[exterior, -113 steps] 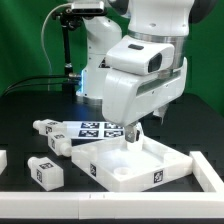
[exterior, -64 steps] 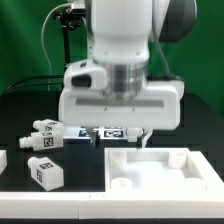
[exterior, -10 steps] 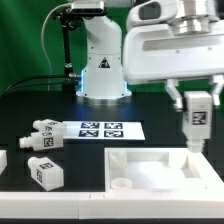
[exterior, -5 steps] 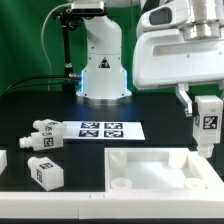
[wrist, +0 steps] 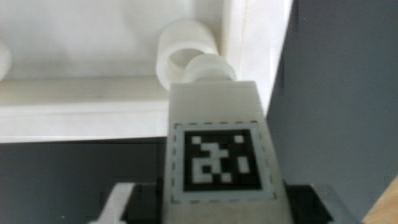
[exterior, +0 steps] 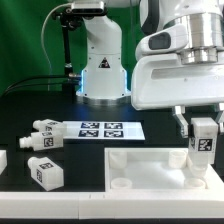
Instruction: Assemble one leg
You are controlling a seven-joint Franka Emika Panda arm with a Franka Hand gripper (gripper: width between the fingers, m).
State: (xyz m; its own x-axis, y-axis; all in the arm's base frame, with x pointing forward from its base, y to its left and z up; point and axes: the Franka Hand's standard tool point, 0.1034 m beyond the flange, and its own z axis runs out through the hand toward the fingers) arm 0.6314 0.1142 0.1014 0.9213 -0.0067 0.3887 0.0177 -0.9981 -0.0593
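The robot's gripper should release the white leg upright on the corner socket (exterior: 197, 184) (wrist: 185, 60) just below the tip of the leg, near the front bar.
My gripper (exterior: 201, 128) is shut on a white leg (exterior: 203, 148) with a black-and-white tag, held upright at the exterior view's right. Its lower end is just above the near right corner of the large white panel (exterior: 150, 172). In the wrist view the leg (wrist: 217, 130) fills the middle, its tag facing the camera, its tip by a round socket (wrist: 187, 50) in the panel's corner. The fingers (wrist: 135, 198) press on both of its sides.
The marker board (exterior: 102, 130) lies behind the panel. Two more legs (exterior: 48, 132) lie at the exterior view's left, another (exterior: 44, 170) near the front, and a further white part (exterior: 3, 160) at the left edge. A white rail (exterior: 60, 205) runs along the front.
Earlier the gripper was low at the panel. Over the last second it carried the leg right and down toward the panel's near right corner.
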